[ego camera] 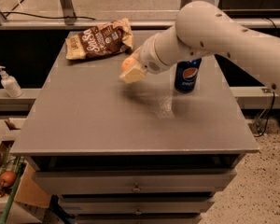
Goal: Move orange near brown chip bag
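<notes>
Next, I let go of the orange with my gripper against the brown chip bag's near corner (120, 53), on the side that faces the soda can.
The brown chip bag (99, 39) lies at the far left of the grey table (98, 120), crinkled, with white lettering. My gripper (131, 69) hangs above the table's middle, a short way right of and nearer than the bag. It is shut on the orange (128, 63), which shows as a small orange patch between the pale fingers (132, 74). The orange is held off the table top and does not touch the bag.
A blue soda can (187, 74) stands upright on the table under my arm, to the right of the gripper. A soap dispenser (8, 82) sits on a ledge at the left. A reddish fruit (7, 178) lies in a box on the floor at lower left.
</notes>
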Controlling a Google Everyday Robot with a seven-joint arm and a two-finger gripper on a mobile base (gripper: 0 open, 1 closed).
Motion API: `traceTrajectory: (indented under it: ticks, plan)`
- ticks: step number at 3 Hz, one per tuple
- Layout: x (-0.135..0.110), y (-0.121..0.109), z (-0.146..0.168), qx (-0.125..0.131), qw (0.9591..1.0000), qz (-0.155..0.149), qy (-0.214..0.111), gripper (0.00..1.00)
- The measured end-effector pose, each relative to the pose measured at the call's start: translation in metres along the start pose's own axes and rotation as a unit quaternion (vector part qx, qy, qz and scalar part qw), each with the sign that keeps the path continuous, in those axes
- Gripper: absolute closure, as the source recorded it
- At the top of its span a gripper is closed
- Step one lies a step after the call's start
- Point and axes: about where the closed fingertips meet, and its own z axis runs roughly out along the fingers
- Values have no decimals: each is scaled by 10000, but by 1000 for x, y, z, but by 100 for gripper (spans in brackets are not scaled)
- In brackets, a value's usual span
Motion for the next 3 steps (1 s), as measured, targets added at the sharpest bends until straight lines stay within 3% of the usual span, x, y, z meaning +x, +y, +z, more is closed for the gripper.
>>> traceTrajectory:
  ticks: [1,3]
  plan:
    - [2,-38,21,223,9997,120,66,100]
    - [-21,-95,51,545,9983,139,152,100]
